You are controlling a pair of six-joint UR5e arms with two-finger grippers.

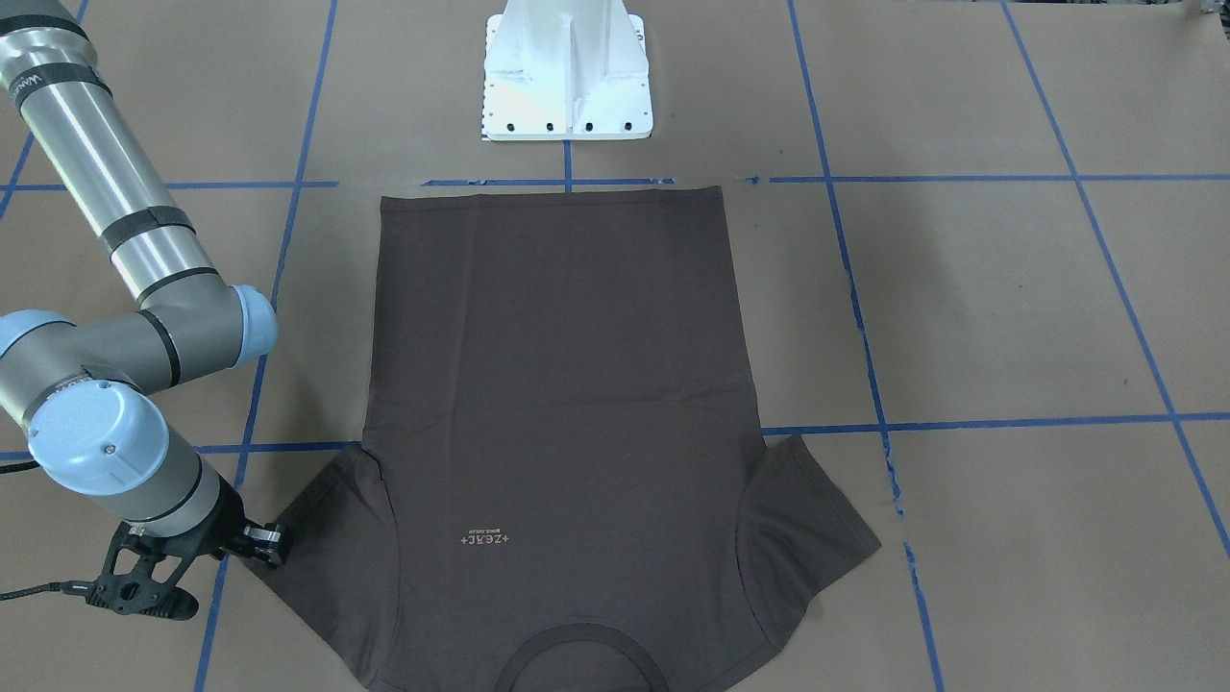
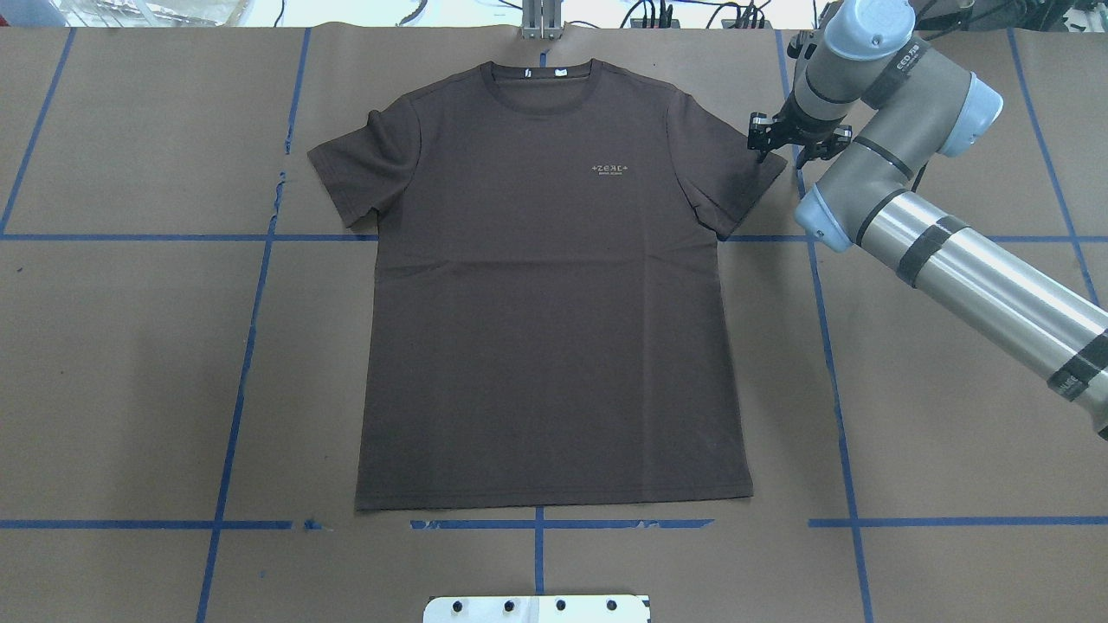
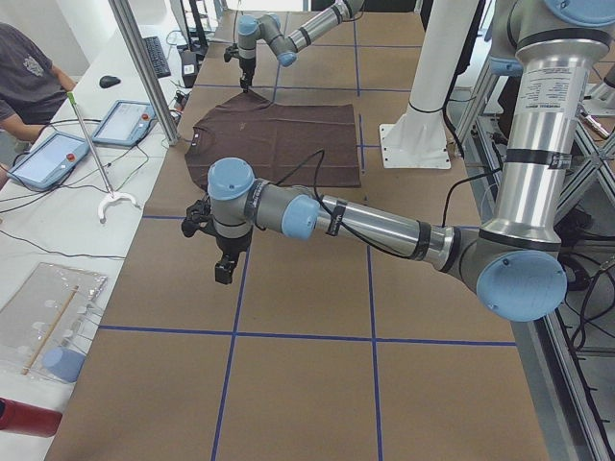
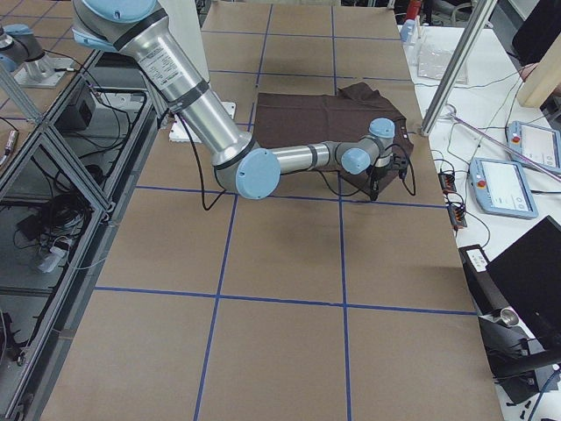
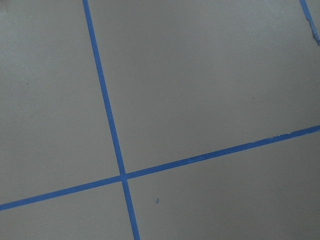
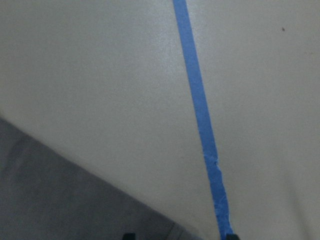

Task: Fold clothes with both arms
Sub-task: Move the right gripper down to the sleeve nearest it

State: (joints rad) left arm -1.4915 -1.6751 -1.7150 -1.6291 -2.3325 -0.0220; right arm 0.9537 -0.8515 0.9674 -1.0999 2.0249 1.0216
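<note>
Next, my right gripper lays the outer corner of the sleeve down on the T-shirt's body at the small white print (image 1: 472,540).
The dark grey-brown T-shirt (image 2: 554,303) lies flat and face up on the brown table, collar at the far edge and hem toward the robot's base. It also shows in the front-facing view (image 1: 557,384). My right gripper (image 2: 782,157) hangs low at the outer edge of the shirt's right-hand sleeve (image 2: 736,173). In the right wrist view its two fingertips (image 6: 129,235) stand apart, with the sleeve's edge (image 6: 60,200) between them: open, holding nothing. My left gripper (image 3: 223,274) shows only in the exterior left view, over bare table well away from the shirt; I cannot tell whether it is open or shut.
Blue tape lines (image 2: 251,346) grid the brown table. The white pedestal base (image 1: 567,77) stands just behind the shirt's hem. An aluminium post (image 3: 144,67), tablets (image 3: 43,158) and a seated person are at the white desk alongside the table, on the side of the shirt's collar.
</note>
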